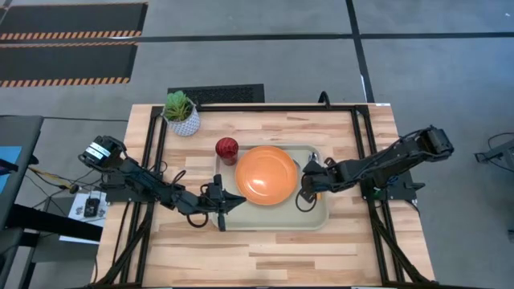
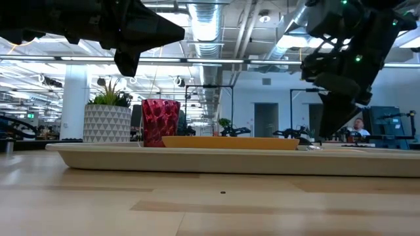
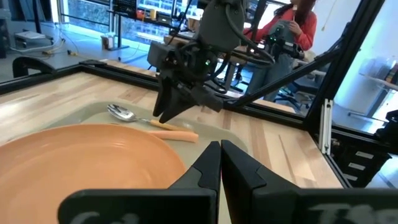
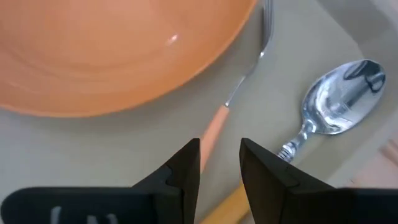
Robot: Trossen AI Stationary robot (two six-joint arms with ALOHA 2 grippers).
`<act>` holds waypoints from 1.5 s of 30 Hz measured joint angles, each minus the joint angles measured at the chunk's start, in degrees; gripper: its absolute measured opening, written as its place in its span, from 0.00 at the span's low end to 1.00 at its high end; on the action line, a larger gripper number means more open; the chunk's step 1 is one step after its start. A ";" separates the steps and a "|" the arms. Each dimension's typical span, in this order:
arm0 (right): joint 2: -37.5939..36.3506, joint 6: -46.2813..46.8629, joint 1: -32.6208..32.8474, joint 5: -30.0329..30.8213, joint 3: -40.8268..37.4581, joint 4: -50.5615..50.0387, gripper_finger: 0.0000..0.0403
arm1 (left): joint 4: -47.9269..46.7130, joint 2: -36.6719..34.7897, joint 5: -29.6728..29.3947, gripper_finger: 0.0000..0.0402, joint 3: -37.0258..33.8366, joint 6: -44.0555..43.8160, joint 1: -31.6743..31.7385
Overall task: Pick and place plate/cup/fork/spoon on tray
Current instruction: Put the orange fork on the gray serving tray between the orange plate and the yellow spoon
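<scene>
My right gripper needs to grasp the fork's orange handle point(image 4: 214, 132) and move the fork beside the spoon, because the fork's teeth lie close to the plate's rim.
The orange plate point(image 1: 267, 172) lies on the beige tray point(image 1: 315, 215). The dark red cup point(image 1: 226, 148) stands upright at the tray's far left corner. The fork point(image 4: 219, 121) and the spoon point(image 4: 339, 99) lie flat on the tray, right of the plate; the fork's tines point(image 4: 267, 15) reach to the plate's rim. My right gripper point(image 4: 221, 165) is open, its fingers on either side of the fork's orange handle, a little above it. My left gripper point(image 3: 221, 158) is shut and empty over the tray's near left corner point(image 1: 231, 201).
A white patterned pot with a green plant point(image 1: 181, 112) stands at the table's far left, outside the tray. Black frame rails point(image 1: 363, 144) run along the table's left and right sides. Bare wood point(image 1: 265, 257) lies near of the tray. A person point(image 3: 292, 25) sits beyond the table.
</scene>
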 joint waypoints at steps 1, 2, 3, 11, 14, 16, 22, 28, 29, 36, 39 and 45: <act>0.00 0.21 0.16 0.00 0.00 0.36 0.34 | 0.00 0.00 0.00 0.00 0.00 0.00 0.00; 0.00 0.35 0.23 0.04 0.00 0.53 0.34 | 0.00 0.00 0.00 0.00 0.00 0.00 0.00; 0.00 0.44 0.22 0.02 0.00 0.62 0.34 | -0.14 0.00 0.00 0.00 0.00 0.00 0.00; 0.25 2.61 0.27 0.06 0.01 0.69 0.34 | -0.42 0.00 0.00 0.00 0.00 -0.02 0.00; 0.85 4.27 0.83 0.12 0.01 0.10 0.33 | -0.42 0.00 0.00 0.00 0.00 -0.02 0.00; 1.17 5.25 1.39 0.64 0.02 0.42 0.32 | -0.73 0.00 -0.02 0.00 0.00 -0.02 0.00; 1.70 5.11 1.57 0.68 0.04 0.64 0.32 | -1.49 0.00 -0.04 0.00 0.02 -0.01 0.00; 1.68 6.40 0.76 -0.16 0.04 0.07 0.32 | -1.31 0.00 -0.06 0.00 0.02 0.02 -0.02; 1.68 6.41 0.75 -0.14 0.04 0.05 0.32 | -1.33 0.00 -0.07 0.00 0.02 0.02 -0.02; 2.15 7.93 -0.36 -0.20 0.07 1.12 0.32 | -1.29 0.00 -0.09 0.00 0.02 0.55 -0.02; 4.15 7.90 -0.29 -1.47 0.07 1.24 0.32 | -1.29 0.00 -0.10 0.00 0.02 0.55 -0.02; 8.91 6.63 -1.05 -2.96 0.05 2.83 0.32 | -1.09 0.00 -0.04 0.00 0.02 0.58 -0.02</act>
